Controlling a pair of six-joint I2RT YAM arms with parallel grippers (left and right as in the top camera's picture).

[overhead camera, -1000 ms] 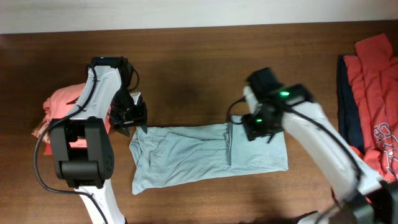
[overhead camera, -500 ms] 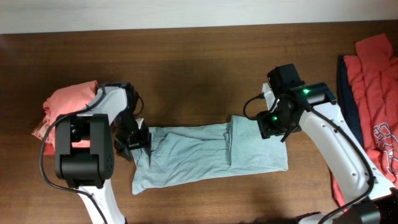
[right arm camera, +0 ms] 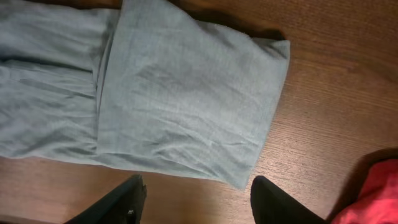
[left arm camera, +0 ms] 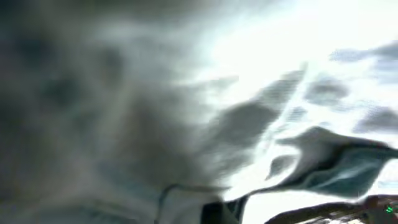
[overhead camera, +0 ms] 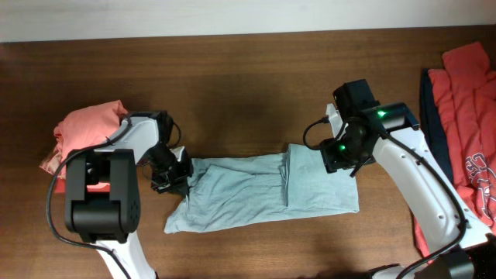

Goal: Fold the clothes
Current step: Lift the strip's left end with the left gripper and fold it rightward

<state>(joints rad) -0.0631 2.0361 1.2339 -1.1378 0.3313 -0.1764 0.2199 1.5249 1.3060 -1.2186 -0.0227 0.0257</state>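
I should use my left gripper to let go of the grey-blue T-shirt's loose end above the doubled-over part, so that it lands on top of it.
The pale grey-blue T-shirt (overhead camera: 263,190) lies on the table folded into a long strip, its right end doubled over. My left gripper (overhead camera: 173,177) sits at the strip's upper left corner and is shut on the cloth there. Blurred grey-blue cloth (left arm camera: 124,93) fills the left wrist view. My right gripper (overhead camera: 341,155) hovers over the shirt's right end, by its far edge. In the right wrist view that gripper (right arm camera: 198,190) is open with nothing between its fingers, and the shirt's folded end (right arm camera: 180,93) lies in front of them.
A crumpled coral-red shirt (overhead camera: 81,128) lies at the left, just behind the left arm. At the right edge is a pile with a coral-red shirt (overhead camera: 473,108) with a white print and a navy one (overhead camera: 432,116). Bare wooden table (overhead camera: 248,85) stretches behind the strip.
My left gripper came down from behind the shirt onto its upper left corner and shut on it, pulling that edge in. The right gripper moved right off the fold, then held still.
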